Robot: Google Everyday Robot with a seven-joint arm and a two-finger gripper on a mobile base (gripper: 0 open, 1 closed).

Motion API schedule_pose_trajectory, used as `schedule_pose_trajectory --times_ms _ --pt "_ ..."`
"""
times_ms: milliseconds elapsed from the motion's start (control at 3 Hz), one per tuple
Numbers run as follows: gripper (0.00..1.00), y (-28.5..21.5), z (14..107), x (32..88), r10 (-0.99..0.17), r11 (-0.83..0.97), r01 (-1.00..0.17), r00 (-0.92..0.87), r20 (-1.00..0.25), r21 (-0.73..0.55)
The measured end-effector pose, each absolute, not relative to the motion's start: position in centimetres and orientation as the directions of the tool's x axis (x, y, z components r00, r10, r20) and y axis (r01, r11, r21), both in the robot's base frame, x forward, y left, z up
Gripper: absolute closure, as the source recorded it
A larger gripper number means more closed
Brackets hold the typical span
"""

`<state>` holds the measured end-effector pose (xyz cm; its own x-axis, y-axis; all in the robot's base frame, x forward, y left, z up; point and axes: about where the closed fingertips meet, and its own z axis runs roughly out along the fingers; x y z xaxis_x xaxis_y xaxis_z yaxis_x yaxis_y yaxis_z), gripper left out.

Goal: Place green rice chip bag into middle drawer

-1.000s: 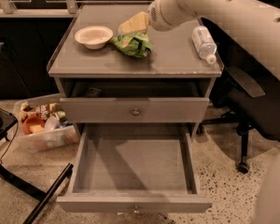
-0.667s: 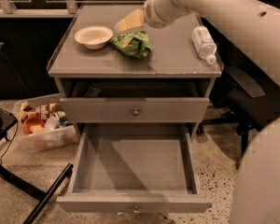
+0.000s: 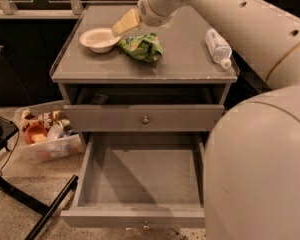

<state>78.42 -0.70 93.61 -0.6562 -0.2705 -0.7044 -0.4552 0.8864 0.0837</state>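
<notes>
I need to grip the crumpled middle point(image 3: 144, 47) of the green rice chip bag, which goes into the middle drawer.
The green rice chip bag point(image 3: 142, 46) lies crumpled on the grey tabletop point(image 3: 190, 59), just right of a white bowl. My gripper point(image 3: 126, 23), with yellowish fingers, hangs just above the tabletop at the bag's upper left, between the bag and the bowl. It holds nothing that I can see. The middle drawer point(image 3: 140, 171) is pulled out wide below, with a bare grey floor and a small knob point(image 3: 145, 225) on its front. The drawer above it point(image 3: 145, 119) is pushed in further.
A white shallow bowl point(image 3: 99, 38) sits at the tabletop's left. A clear water bottle point(image 3: 218, 47) lies at its right edge. A plastic bin of snacks point(image 3: 45, 134) stands on the floor to the left. Dark chair legs point(image 3: 25, 199) cross the lower left. My arm fills the right side.
My gripper has shifted a little to the left, toward the bowl, staying above the tabletop. The bag, bowl, bottle and drawers have not moved.
</notes>
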Motion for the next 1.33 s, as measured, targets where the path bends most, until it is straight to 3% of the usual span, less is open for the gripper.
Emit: schedule_pose_trajectory --times_ms 1333 --pt "0.0 1.5 86.4 80.1 -0.323 0.882 -0.456 -0.767 -0.555 0.117"
